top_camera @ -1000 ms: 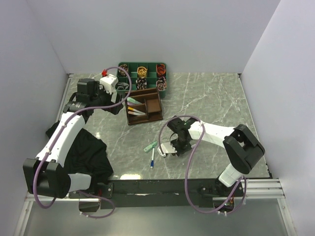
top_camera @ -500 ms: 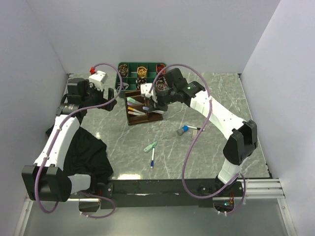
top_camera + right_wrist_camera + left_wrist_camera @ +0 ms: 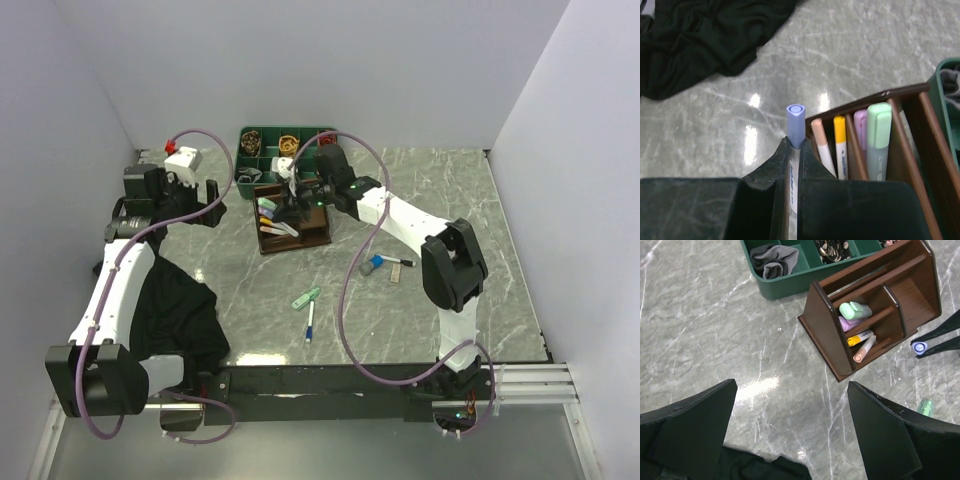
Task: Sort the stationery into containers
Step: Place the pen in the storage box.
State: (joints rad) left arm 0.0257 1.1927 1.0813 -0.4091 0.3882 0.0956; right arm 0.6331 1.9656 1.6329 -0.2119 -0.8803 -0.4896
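My right gripper is to let go of the white pen between the pink-capped pen and the yellow pen (image 3: 277, 227) (image 3: 833, 148) in the organiser.
My right gripper (image 3: 795, 146) is shut on a white pen with a lilac-blue cap (image 3: 795, 119). It holds the pen over the front edge of the dark brown organiser (image 3: 316, 216), just outside the wall (image 3: 927, 142) beside the pen slots. The slots hold a pink-capped pen (image 3: 820, 139), a yellow one (image 3: 840, 137), a lilac one (image 3: 860, 126) and a mint marker (image 3: 879, 129). My left gripper (image 3: 791, 386) hangs open over bare marble left of the organiser (image 3: 827, 332). On the table lie a mint clip (image 3: 306, 298), a blue pen (image 3: 310, 326), a grey-blue cylinder (image 3: 371, 267) and a white marker (image 3: 396, 262).
A green divided tray (image 3: 262, 133) with hair ties stands right behind the organiser. A black cloth (image 3: 175, 310) lies crumpled at the left, under my left arm. White walls close in the back and both sides.
My right gripper has risen from the table's front middle with the pen and swung back-left to the organiser. The left arm has drawn a little to the left.
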